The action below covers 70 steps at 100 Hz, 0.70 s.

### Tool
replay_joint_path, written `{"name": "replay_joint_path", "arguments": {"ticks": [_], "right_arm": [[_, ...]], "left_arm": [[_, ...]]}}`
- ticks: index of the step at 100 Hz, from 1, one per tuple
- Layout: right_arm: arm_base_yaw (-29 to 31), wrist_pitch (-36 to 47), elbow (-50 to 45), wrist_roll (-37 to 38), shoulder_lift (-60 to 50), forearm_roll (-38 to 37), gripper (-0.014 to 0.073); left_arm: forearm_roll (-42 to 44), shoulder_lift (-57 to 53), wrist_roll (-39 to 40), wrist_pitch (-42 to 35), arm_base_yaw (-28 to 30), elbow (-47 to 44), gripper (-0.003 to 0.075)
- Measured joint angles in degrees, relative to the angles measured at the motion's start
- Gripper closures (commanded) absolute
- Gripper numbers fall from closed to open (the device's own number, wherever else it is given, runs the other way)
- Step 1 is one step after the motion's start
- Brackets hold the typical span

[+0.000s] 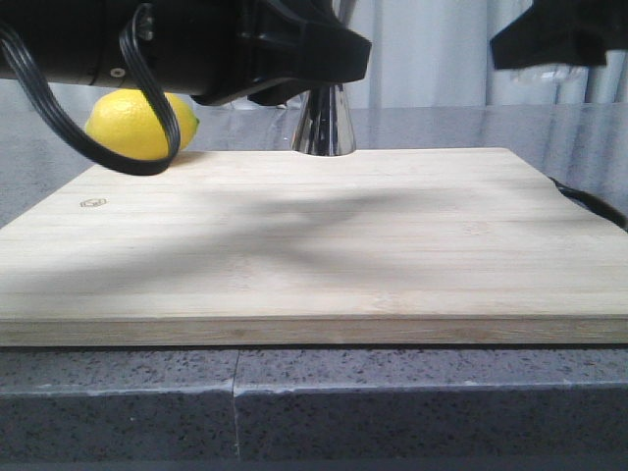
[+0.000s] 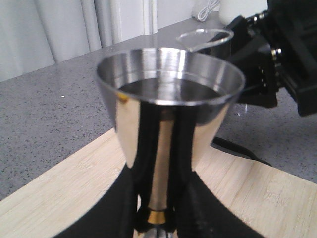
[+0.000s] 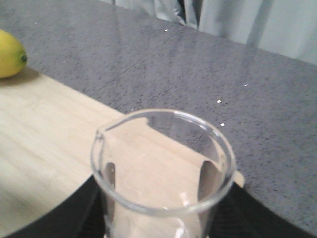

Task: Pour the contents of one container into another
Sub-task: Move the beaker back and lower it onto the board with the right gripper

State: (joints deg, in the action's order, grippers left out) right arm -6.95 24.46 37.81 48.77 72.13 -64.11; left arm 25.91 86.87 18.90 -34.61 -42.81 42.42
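I need to release the glass beaker on the board (image 1: 457,177) with my right gripper, near its far edge, between jigger and black cable.
The steel jigger (image 2: 168,114) stands upright over the wooden board, its gold waist band (image 2: 157,216) between the black fingers of my left gripper (image 2: 158,220), which is shut on it. In the front view only its lower cone (image 1: 326,123) shows, at the board's far edge, under the left gripper (image 1: 304,49). The clear glass beaker (image 3: 163,168) is upright in my right gripper (image 3: 161,223), which is shut on it, and it looks empty. Its rim (image 2: 205,37) sits well to the right of the jigger's rim. The right gripper (image 1: 559,34) hangs high at the right.
A bamboo cutting board (image 1: 314,245) covers part of the grey speckled counter (image 1: 314,392). A lemon (image 1: 137,123) lies at the board's far left corner and also shows in the right wrist view (image 3: 10,53). A black cable (image 1: 589,201) runs off the board's right side. Curtains hang behind.
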Motion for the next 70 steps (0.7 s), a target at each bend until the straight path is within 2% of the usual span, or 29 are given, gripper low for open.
{"name": "replay_joint_path", "arguments": {"ticks": [17,47,70], "right_arm": [[0.0,5.5,-0.3,-5.5,5.9,2.2,0.0439],[0.0,14.5,-0.3,-21.9,14.4,15.1,0.0439],[0.0,17.0,-0.3,-26.9,18.4,18.0,0.0439]], "left_arm": [[0.0,0.0,0.0,0.0,0.0,0.0,0.0739],[0.0,0.0,0.0,0.0,0.0,0.0,0.0739],[0.0,0.0,0.0,0.0,0.0,0.0,0.0739]]}}
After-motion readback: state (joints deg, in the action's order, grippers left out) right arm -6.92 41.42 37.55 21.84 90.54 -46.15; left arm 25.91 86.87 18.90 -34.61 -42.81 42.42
